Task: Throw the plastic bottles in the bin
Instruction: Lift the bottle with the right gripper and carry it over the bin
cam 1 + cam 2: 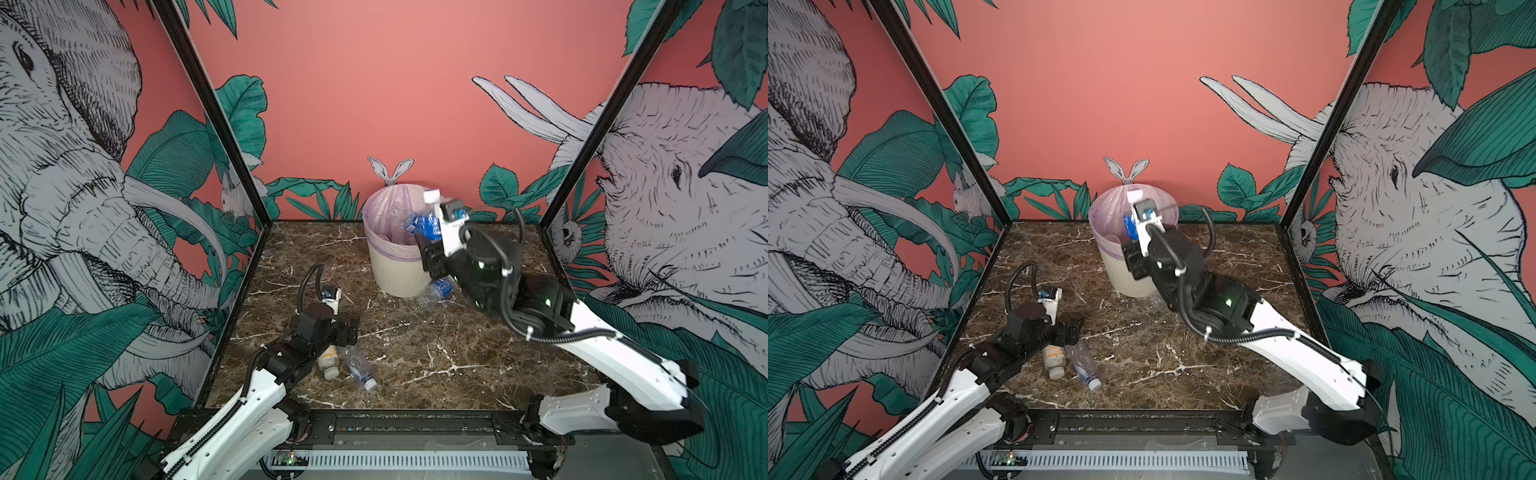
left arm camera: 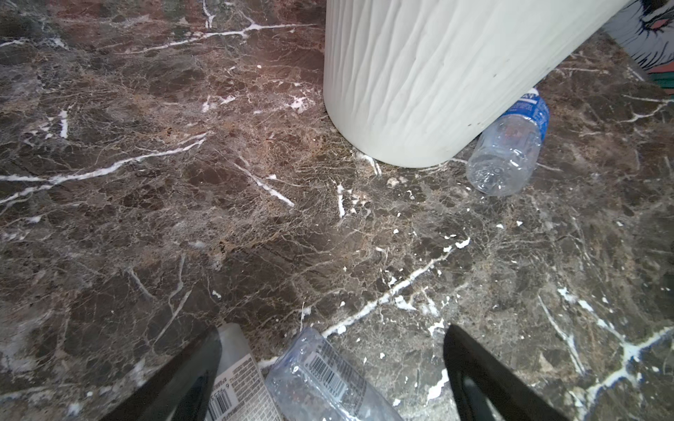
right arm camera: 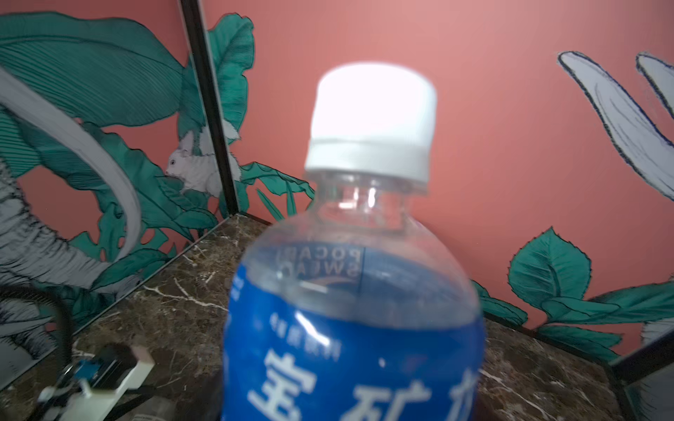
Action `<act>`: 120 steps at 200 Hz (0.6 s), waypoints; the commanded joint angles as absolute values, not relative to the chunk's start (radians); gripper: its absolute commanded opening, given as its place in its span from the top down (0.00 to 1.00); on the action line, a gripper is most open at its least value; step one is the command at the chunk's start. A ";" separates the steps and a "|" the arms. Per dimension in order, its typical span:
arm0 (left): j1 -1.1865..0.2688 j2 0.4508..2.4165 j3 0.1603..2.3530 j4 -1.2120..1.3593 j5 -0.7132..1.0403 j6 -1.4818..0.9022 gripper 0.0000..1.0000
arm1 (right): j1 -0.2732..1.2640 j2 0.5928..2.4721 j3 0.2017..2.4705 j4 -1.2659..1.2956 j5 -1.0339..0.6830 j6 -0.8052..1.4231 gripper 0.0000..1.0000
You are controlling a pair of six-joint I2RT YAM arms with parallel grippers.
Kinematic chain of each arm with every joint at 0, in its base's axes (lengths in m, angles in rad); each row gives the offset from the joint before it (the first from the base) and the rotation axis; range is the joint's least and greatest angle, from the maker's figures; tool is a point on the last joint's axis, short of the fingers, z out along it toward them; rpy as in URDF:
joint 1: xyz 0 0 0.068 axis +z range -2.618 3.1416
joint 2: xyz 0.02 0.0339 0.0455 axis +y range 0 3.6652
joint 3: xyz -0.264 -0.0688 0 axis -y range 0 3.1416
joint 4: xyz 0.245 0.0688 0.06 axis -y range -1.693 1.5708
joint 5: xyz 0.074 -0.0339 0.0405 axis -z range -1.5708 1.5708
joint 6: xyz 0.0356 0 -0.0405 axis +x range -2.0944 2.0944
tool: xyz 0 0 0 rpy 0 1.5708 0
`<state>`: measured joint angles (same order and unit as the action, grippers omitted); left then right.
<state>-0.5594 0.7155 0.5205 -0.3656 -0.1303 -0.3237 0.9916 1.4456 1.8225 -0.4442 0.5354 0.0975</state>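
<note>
The white-and-yellow bottle should be grabbed next by my left gripper around its labelled middle (image 1: 326, 355) (image 2: 242, 406), and the clear bottle should be left lying beside it.
A blue-labelled plastic bottle (image 1: 430, 224) (image 3: 357, 328) with a white cap stands upright in mid-air over the near right rim of the bin (image 1: 395, 270) (image 1: 1125, 278). My right gripper (image 1: 432, 247) is shut on its lower part; the wrist view hides the jaws behind the label. Low at the front left, my left gripper (image 2: 333, 331) (image 1: 348, 329) is open just above a white-and-yellow bottle (image 1: 328, 359) (image 2: 240, 379) and a clear bottle (image 1: 359, 368) (image 2: 321, 379) lying side by side. Another blue-labelled bottle (image 1: 436, 291) (image 2: 510, 149) lies against the bin's base.
The bin, lined with a pale lilac bag (image 1: 386, 203), stands at the back middle of the brown marble table (image 1: 415, 353). Black frame posts (image 1: 208, 104) and patterned walls close in both sides and the back. The right arm (image 1: 540, 307) reaches across above the bottle at the bin's base.
</note>
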 commanded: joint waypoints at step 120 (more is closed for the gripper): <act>-0.557 0.635 0.539 -0.469 -0.131 -0.358 0.03 | 0.716 1.743 2.199 -0.635 0.352 0.164 0.01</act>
<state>-0.5594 0.6476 0.5152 -0.4194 -0.1139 -0.3485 0.7139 1.8553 2.2951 -0.7429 0.3546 0.1432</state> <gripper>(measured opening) 0.965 0.987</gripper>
